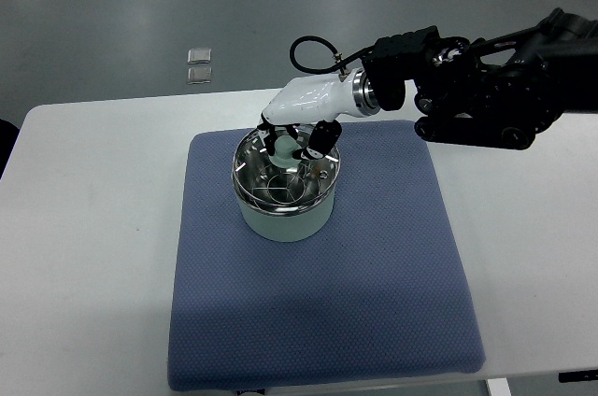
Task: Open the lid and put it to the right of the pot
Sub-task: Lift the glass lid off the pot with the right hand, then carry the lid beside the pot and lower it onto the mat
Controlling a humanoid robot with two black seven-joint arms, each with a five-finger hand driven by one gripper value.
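Observation:
Next, my right gripper lets go of the lid on the bare blue mat [380, 205] between the pot and the side edge of the mat.
A pale green pot [280, 219] stands on a blue mat [374, 265], left of the mat's middle. A clear glass lid [271, 176] with a pale green knob [283, 149] is over the pot. My right hand [297, 141], white with black fingers, reaches in from the right and hovers over the lid. Its fingers are curled around the knob. Whether the lid is lifted off the rim I cannot tell. The left arm is out of view.
The mat lies on a white table [84, 228]. To the right of the pot the mat is bare. A black cable [313, 50] loops above the wrist. Two small clear squares [198, 64] lie on the grey floor beyond the table.

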